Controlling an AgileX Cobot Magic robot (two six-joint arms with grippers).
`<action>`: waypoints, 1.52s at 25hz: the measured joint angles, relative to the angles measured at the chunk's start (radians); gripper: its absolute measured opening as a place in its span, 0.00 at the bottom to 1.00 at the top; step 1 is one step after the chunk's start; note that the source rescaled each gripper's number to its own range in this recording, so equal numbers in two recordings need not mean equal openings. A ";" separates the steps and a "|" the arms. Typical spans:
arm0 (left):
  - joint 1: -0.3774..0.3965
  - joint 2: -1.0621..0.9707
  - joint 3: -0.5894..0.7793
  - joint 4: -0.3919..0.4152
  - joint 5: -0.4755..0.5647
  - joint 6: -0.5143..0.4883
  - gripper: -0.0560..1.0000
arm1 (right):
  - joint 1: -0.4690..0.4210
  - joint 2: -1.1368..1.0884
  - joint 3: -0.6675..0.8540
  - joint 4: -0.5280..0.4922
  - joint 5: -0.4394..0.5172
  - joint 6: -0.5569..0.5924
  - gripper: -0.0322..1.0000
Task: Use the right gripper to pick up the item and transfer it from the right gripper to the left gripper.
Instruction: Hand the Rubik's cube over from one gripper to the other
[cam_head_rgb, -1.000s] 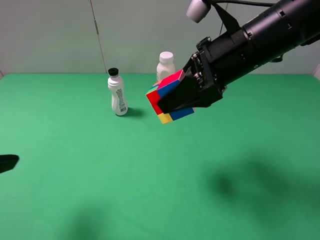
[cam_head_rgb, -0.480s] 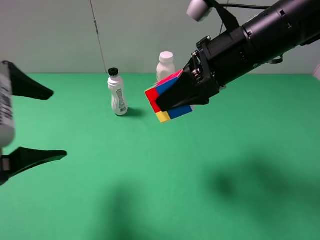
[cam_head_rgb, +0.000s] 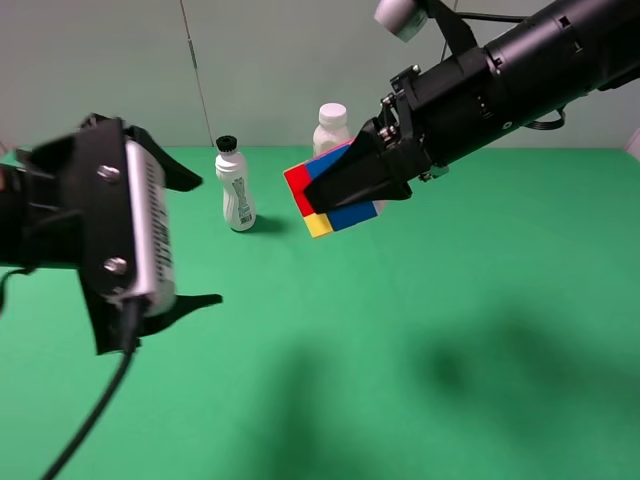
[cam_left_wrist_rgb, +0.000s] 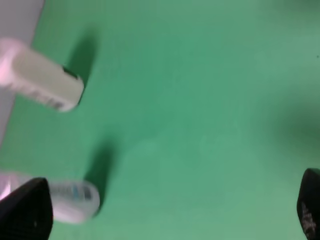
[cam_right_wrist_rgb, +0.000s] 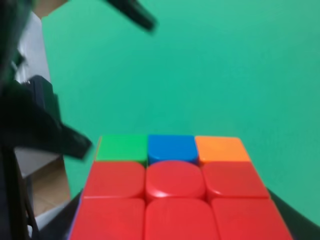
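Observation:
Next, my left gripper closes on the red and yellow end (cam_head_rgb: 310, 202) of the puzzle cube, sticking out past my right gripper's fingers.
The item, a puzzle cube (cam_head_rgb: 299, 187) with red, blue and yellow faces, is held in the air above the green table. My right gripper (cam_head_rgb: 335, 190) is shut on it, reaching in from the upper right. The right wrist view shows the cube (cam_right_wrist_rgb: 172, 192) close up, with a red face and a green, blue and orange row. My left gripper (cam_head_rgb: 205, 240) is open and empty, level with the cube and clearly to its left, jaws pointing toward it. In the left wrist view only the two black fingertips (cam_left_wrist_rgb: 25, 216) show, far apart, and the cube is out of view.
A white bottle with a black cap (cam_head_rgb: 236, 190) stands behind the gap between the grippers. A white-capped bottle (cam_head_rgb: 330, 128) stands farther back, partly behind the cube. Both show blurred in the left wrist view (cam_left_wrist_rgb: 45, 85). A thin rod (cam_head_rgb: 200, 85) rises at the back.
My left gripper has come in from the left edge, open, and moved right toward the cube. My right gripper has shifted the cube slightly left.

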 joint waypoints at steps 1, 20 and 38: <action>-0.022 0.023 0.000 0.000 -0.033 0.003 0.94 | 0.000 0.000 0.000 0.002 0.000 0.001 0.03; -0.126 0.214 -0.184 0.001 -0.227 0.014 0.94 | 0.000 0.000 0.000 0.008 -0.005 0.021 0.03; -0.194 0.304 -0.205 0.004 -0.293 0.037 0.92 | 0.000 0.000 0.000 0.034 0.000 0.022 0.03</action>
